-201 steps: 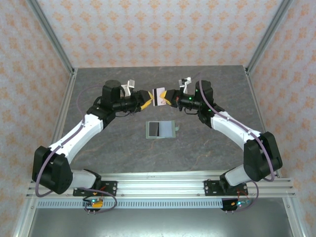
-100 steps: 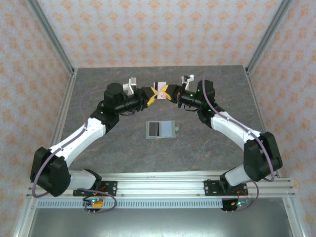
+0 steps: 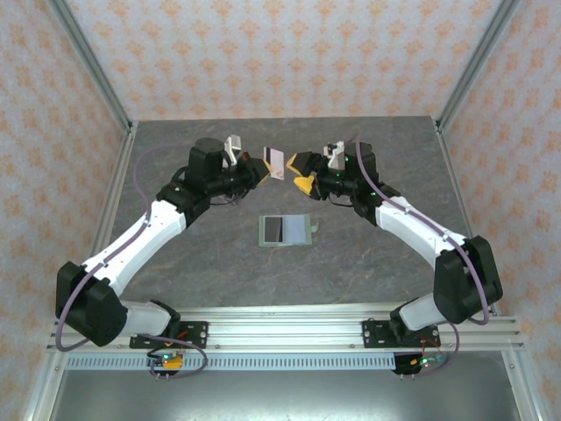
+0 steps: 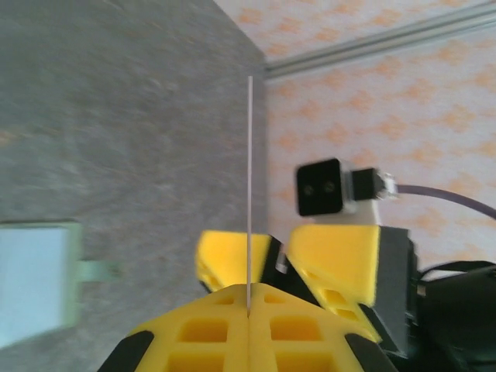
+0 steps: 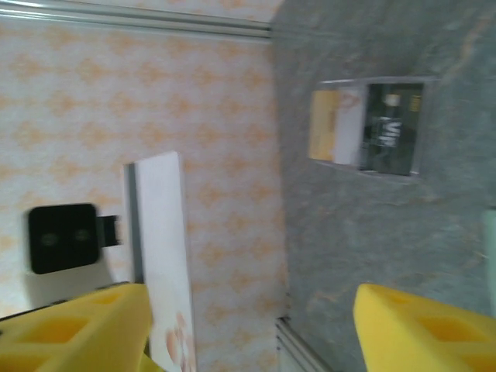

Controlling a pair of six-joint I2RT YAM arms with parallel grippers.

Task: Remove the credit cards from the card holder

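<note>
I need to set the pale credit card, now held above the table's back, down between the tan-orange cards and the dark cards [image 3: 222, 188] with my left gripper.
My left gripper [image 3: 263, 167] is shut on a pale credit card [image 3: 275, 162], held in the air above the back of the table. In the left wrist view this card [image 4: 249, 178] shows edge-on as a thin white line rising from my closed fingertips [image 4: 232, 310]. My right gripper [image 3: 301, 171] stands open just right of the card, whose pale face [image 5: 159, 248] lies beside one yellow finger [image 5: 77, 329]. The card holder [image 3: 298, 230] lies open and flat mid-table, its left half dark. Its pale inside [image 4: 35, 283] and tab appear low left in the left wrist view. More credit cards [image 5: 368, 128], tan-orange, pale and dark, stand sorted in a clear plastic box on the table.
The grey table [image 3: 368, 263] is bounded by patterned walls with metal corner posts [image 3: 88, 61]. Both arms reach from the near rail [image 3: 280, 329] toward the back centre, their wrists almost meeting.
The card has passed from my right gripper to my left. My left jaws closed on it, my right jaws opened and drew slightly right.
</note>
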